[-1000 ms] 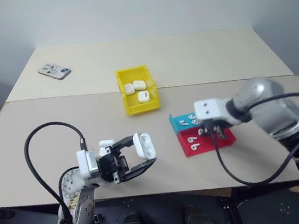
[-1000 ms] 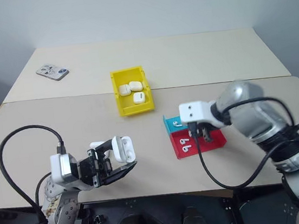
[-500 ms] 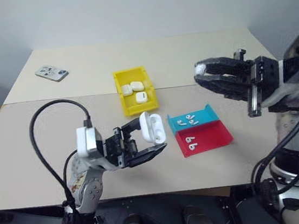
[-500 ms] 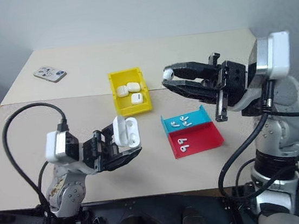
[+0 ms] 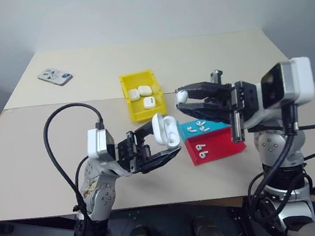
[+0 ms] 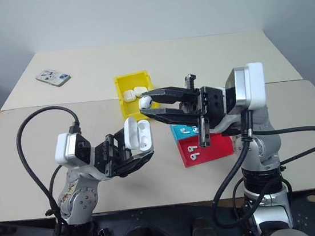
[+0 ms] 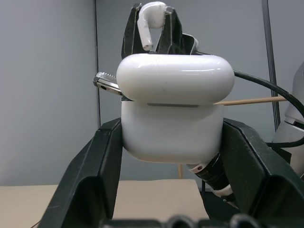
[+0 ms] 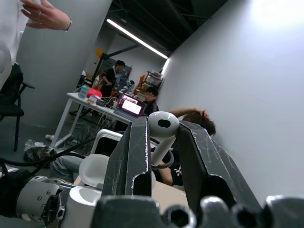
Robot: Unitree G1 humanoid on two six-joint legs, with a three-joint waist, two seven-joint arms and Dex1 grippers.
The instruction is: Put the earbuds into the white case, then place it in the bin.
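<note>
The white earbud will leave my right gripper in the open white case's slot nearer the yellow bin [image 5: 170, 124]. The earbud is now held just above the case.
My left gripper [image 5: 166, 140] is shut on the white case [image 5: 164, 131], held above the table's near part with its lid hinged open. In the left wrist view the case [image 7: 172, 121] sits between my two black fingers [image 7: 97, 164]. My right gripper [image 5: 181, 99] is shut on one white earbud [image 5: 182, 96], just above and right of the open case, apart from it. The right wrist view has that earbud [image 8: 163, 126] pinched stem-down between the fingertips. Behind the case, the yellow bin [image 5: 145, 115] stands on the table.
Three closed white cases [image 5: 145, 89] lie in the bin. A blue tray [image 5: 218, 123] holds three earbuds [image 5: 201, 124]; a red tray [image 5: 221, 143] in front holds two [image 5: 202, 154]. A small patterned device [image 5: 56, 76] lies far left. People [image 8: 114, 71] work beyond the table.
My right gripper rose from the trays with an earbud and swung left toward the case, turning to point leftward. The left gripper lifted the open case a little, toward the right gripper.
</note>
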